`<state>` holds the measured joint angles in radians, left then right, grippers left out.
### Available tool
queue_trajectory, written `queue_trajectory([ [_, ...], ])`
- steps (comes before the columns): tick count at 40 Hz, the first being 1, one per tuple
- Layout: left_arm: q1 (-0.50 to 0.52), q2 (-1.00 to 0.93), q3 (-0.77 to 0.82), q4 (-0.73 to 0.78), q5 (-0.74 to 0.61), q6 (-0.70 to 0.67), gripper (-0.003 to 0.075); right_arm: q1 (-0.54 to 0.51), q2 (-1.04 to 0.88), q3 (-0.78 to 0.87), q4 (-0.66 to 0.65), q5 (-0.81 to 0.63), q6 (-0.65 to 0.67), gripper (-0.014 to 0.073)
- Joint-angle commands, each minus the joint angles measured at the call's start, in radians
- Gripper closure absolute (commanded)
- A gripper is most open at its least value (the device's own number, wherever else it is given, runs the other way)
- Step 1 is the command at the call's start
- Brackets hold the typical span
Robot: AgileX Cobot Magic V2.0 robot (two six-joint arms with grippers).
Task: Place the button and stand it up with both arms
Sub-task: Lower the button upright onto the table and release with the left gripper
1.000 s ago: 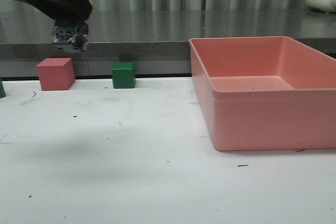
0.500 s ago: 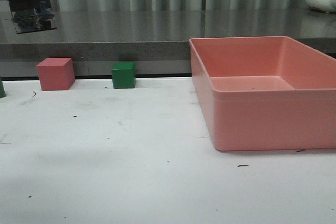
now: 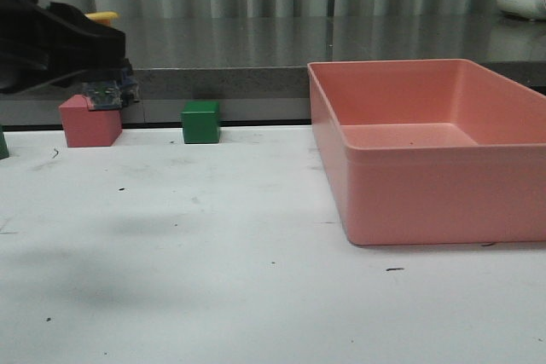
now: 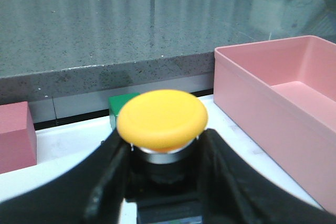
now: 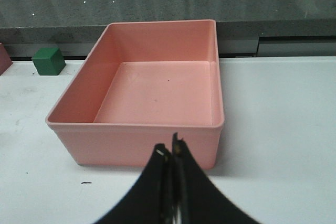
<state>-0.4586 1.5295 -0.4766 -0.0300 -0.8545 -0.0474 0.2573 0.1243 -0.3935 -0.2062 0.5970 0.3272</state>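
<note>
Next, I stand the button on the white table (image 3: 119,224) in front of the pink cube with my left gripper.
The button (image 4: 161,119) has a yellow mushroom cap, a silver ring and a black neck. It sits between the black fingers (image 4: 107,171) of my left gripper (image 4: 164,148), which is shut on its neck. In the front view the left arm (image 3: 51,44) reaches in from the far left above the table. The yellow cap (image 3: 102,16) shows on top of it and the button's base (image 3: 109,93) hangs below, in front of the pink cube. My right gripper (image 5: 170,151) is shut and empty, just in front of the pink bin's near wall. It is not in the front view.
A large empty pink bin (image 3: 426,193) stands on the right of the white table; its rim (image 5: 131,125) also shows in the right wrist view. A pink cube (image 3: 92,125) and a green cube (image 3: 201,122) sit at the back left below a grey stone ledge (image 3: 256,78).
The left arm swung a little further left, then came back lower. It now holds the button in front of the pink cube.
</note>
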Motion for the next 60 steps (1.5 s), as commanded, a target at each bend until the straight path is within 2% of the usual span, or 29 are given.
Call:
queue_trajectory([
  [1,0.001,0.067,-0.023,0.0,-0.212,0.021,0.0573,-0.006,0.011,-0.027,-0.021,-0.077,-0.011,0.0655],
  [6,0.001,0.186,-0.023,-0.019,-0.321,0.085,0.0572,-0.006,0.011,-0.027,-0.021,-0.077,-0.011,0.0655],
  [11,0.002,0.269,-0.023,-0.058,-0.382,0.087,0.0572,-0.006,0.011,-0.027,-0.021,-0.073,-0.011,0.0655],
  [26,0.002,0.392,-0.023,-0.105,-0.423,0.087,0.0572,-0.006,0.011,-0.024,-0.021,-0.074,-0.011,0.0655],
  [37,0.002,0.413,-0.019,-0.105,-0.432,0.087,0.0554,-0.006,0.011,-0.005,-0.021,-0.107,-0.011,0.0655],
  [43,0.002,0.413,-0.019,-0.105,-0.451,0.087,0.0497,-0.006,0.011,-0.005,-0.021,-0.107,-0.011,0.0655],
  [53,0.002,0.413,-0.018,-0.105,-0.477,0.087,0.0348,-0.006,0.011,-0.005,-0.021,-0.107,-0.011,0.0655],
  [60,0.002,0.413,-0.018,-0.105,-0.477,0.087,0.0288,-0.006,0.011,-0.005,-0.021,-0.107,-0.011,0.0655],
])
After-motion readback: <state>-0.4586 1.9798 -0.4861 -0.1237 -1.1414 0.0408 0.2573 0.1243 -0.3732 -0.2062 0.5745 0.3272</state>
